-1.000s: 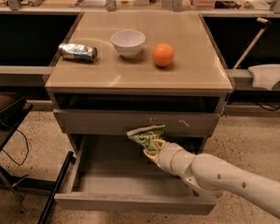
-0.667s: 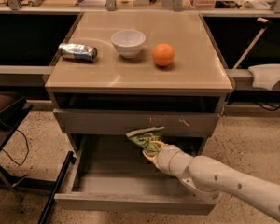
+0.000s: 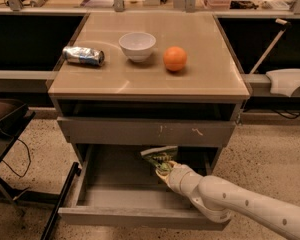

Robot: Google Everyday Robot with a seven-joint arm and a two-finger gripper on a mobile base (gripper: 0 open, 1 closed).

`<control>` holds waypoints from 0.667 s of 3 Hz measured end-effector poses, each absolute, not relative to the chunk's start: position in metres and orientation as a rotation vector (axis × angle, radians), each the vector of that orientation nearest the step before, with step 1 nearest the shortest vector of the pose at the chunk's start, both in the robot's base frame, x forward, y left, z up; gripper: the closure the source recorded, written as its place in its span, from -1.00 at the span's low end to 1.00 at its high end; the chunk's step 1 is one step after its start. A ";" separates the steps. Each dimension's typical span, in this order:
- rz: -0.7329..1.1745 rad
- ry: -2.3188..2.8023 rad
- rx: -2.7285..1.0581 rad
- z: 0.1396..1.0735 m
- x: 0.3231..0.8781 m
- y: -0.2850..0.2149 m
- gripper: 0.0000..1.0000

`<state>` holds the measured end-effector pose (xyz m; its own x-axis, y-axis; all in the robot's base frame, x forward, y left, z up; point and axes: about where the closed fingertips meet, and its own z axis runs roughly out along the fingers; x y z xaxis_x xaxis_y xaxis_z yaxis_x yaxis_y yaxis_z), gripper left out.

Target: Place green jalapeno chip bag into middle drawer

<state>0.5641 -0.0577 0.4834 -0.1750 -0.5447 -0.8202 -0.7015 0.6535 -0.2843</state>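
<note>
My gripper is going to release the green jalapeno chip bag on the open middle drawer's grey bottom (image 3: 163, 169), over toward the side of the white arm.
The green jalapeno chip bag (image 3: 159, 157) hangs crumpled in my gripper (image 3: 163, 170), which is shut on its lower edge. The gripper reaches in from the lower right on a white arm (image 3: 240, 204). The bag is held over the right middle of the open middle drawer (image 3: 115, 181), just below the scratched grey drawer front (image 3: 150, 132) above it. The drawer is pulled out, its grey floor showing and its plain front panel (image 3: 130, 218) nearest the camera. The bag is above the floor, not resting on it.
On the tan cabinet top (image 3: 215, 79) lie a crushed silver can (image 3: 84, 55), a white bowl (image 3: 137, 45) and an orange (image 3: 175, 58). A black stand (image 3: 10, 129) is at the left, a white object (image 3: 289, 81) at the right.
My gripper and the bag have sunk a little lower into the open drawer. The things on the cabinet top have not moved.
</note>
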 end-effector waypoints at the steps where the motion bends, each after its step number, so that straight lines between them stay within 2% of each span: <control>1: 0.213 1.882 -1.009 0.463 0.565 -0.061 1.00; 2: 0.234 1.904 -1.031 0.450 0.566 -0.064 1.00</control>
<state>0.5656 -0.0637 0.4504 -0.2181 -0.5615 -0.7982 -0.7380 0.6301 -0.2415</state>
